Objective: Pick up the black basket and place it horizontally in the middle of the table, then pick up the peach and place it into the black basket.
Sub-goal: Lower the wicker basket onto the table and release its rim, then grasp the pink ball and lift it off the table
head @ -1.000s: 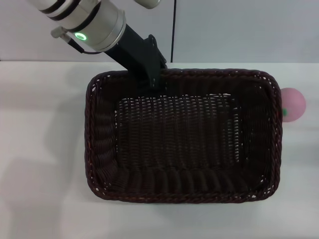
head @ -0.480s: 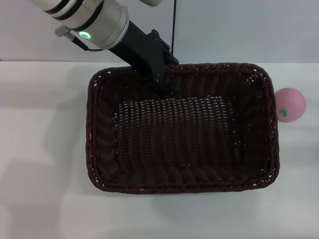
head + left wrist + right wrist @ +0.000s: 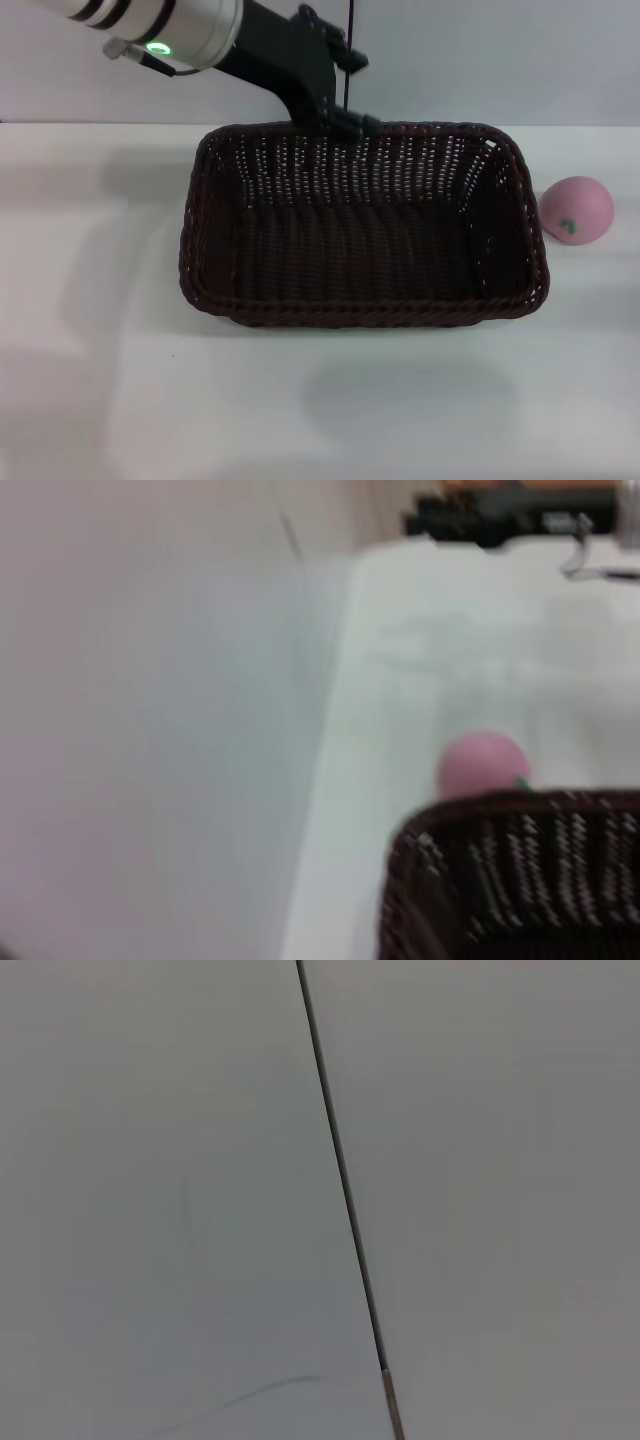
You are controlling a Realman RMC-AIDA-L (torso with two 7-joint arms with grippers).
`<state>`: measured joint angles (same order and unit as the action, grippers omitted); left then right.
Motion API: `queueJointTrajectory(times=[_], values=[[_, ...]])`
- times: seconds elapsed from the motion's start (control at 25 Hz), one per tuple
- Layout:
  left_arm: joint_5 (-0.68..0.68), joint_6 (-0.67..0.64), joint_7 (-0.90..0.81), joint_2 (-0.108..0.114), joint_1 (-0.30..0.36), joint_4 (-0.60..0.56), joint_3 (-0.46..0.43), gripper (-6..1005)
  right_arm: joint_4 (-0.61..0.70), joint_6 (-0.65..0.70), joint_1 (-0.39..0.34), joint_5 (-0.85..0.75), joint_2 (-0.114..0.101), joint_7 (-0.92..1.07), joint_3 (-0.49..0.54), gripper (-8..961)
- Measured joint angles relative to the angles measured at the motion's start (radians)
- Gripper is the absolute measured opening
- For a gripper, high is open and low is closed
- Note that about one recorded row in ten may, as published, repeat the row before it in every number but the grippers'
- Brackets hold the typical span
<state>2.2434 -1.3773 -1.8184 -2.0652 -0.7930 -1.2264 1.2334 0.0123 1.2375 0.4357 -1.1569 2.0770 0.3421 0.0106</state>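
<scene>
The robot's right gripper needs to close on the side of the pink peach (image 3: 597,199) that faces away from the black basket.
The black basket (image 3: 360,235) stands flat on the table (image 3: 90,330), long side across the view. Its shadow lies on the table in front of it. My left gripper (image 3: 350,121) comes in from the upper left and is open at the middle of the basket's far rim, having let go of it. The pink peach (image 3: 577,210) sits on the table just right of the basket, apart from it. In the left wrist view the peach (image 3: 483,765) shows beyond a corner of the basket (image 3: 520,880). My right gripper shows at the top right of the left wrist view.
A grey wall with a dark vertical seam (image 3: 350,50) stands behind the table's far edge. The right wrist view shows only that wall and its seam (image 3: 340,1180). My right gripper shows at the far end of the table.
My left gripper has opened and moved up and to the right, away from the basket's far rim. The basket has come down and levelled out, and more of the peach shows.
</scene>
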Motion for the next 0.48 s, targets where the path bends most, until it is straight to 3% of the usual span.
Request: queueJointTrajectory(times=[0.24, 0.28, 0.36, 0.4, 0.48], values=[[-0.144, 0.115, 0.034, -0.001, 0.098, -0.024, 0.0, 684, 0.0, 0.011, -0.001, -0.012, 0.0, 0.005, -0.013, 465], [-0.255, 0.179, 0.063, -0.001, 0.158, -0.025, -0.005, 684, 0.008, 0.024, -0.006, -0.024, -0.002, 0.034, -0.044, 465], [-0.33, 0.215, 0.087, 0.0, 0.195, -0.021, -0.007, 684, 0.021, 0.032, -0.01, -0.037, -0.003, 0.067, -0.07, 465], [-0.473, 0.292, 0.137, -0.002, 0.257, 0.003, -0.006, 684, 0.075, 0.045, -0.02, -0.085, -0.006, 0.184, -0.131, 465], [-0.548, 0.334, 0.166, -0.002, 0.287, 0.019, 0.003, 684, 0.112, 0.049, -0.026, -0.111, -0.006, 0.25, -0.161, 465]])
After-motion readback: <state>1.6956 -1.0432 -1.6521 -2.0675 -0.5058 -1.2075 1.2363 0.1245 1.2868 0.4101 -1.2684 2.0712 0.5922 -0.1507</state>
